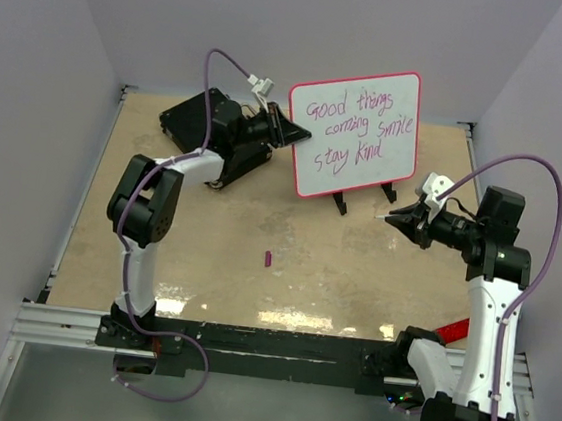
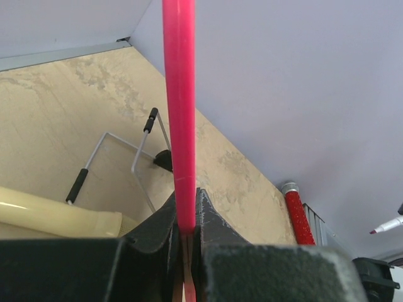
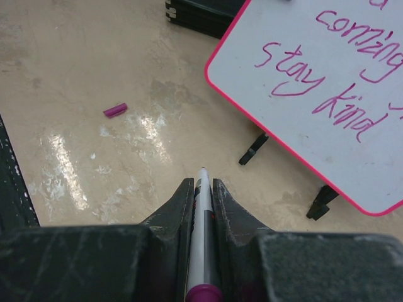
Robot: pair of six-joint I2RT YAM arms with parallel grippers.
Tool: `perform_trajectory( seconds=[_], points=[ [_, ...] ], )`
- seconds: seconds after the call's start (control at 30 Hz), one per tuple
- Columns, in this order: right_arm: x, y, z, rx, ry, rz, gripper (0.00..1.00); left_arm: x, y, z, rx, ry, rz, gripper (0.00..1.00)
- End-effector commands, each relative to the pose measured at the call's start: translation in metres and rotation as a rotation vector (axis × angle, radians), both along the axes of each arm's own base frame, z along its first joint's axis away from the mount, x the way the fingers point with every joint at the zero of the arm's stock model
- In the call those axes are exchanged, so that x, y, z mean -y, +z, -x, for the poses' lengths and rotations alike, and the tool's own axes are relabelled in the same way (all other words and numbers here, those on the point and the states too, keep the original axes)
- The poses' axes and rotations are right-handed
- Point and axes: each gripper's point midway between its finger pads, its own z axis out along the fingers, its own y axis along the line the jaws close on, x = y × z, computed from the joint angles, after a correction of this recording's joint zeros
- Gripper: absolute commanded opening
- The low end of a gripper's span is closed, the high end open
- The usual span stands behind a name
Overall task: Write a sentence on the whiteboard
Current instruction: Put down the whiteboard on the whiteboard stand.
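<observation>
I will let go of the whiteboard with my left gripper, leaving it with its lower edge resting on the black feet [image 1: 360, 201] behind the purple marker cap.
The whiteboard [image 1: 354, 133] stands tilted at the back middle, its red-pink rim [image 2: 179, 113] edge-on in the left wrist view. The sentence [image 1: 358, 126] in pink-purple reads "Good things coming smile stay kind" in three lines; "stay kind" [image 3: 315, 91] shows in the right wrist view. My left gripper [image 1: 294, 132] is shut on the board's left rim [image 2: 186, 207]. My right gripper [image 1: 400, 221] is shut on a white marker [image 3: 201, 220], uncapped, tip pointing left over the table, below and to the right of the board and apart from it.
A purple marker cap [image 1: 268, 258] lies on the table in front of the board [image 3: 115, 110]. A black hard case [image 1: 195, 121] lies behind my left arm. The board's black feet [image 3: 254, 148] rest on the table. A red tube [image 1: 454, 331] lies by my right arm's base.
</observation>
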Motion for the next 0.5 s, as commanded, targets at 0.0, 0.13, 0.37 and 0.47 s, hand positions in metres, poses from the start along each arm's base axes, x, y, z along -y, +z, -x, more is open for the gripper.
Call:
perform_trajectory(
  seconds=[0.0,0.13,0.37,0.47],
  points=[
    [-0.002,0.004,-0.002,0.024,0.012,-0.019,0.0,0.017,0.071,-0.007,0.26,0.037,0.106,0.0],
    [-0.002,0.0,-0.002,0.022,0.006,-0.02,0.0,0.021,0.049,-0.02,0.239,0.059,0.091,0.0],
    [-0.001,-0.004,-0.003,0.022,-0.003,-0.021,0.0,0.023,0.019,-0.025,0.219,0.067,0.066,0.0],
    [-0.001,-0.004,-0.002,0.021,-0.003,-0.022,0.0,0.022,0.008,-0.025,0.235,0.07,0.049,0.0]
  ],
)
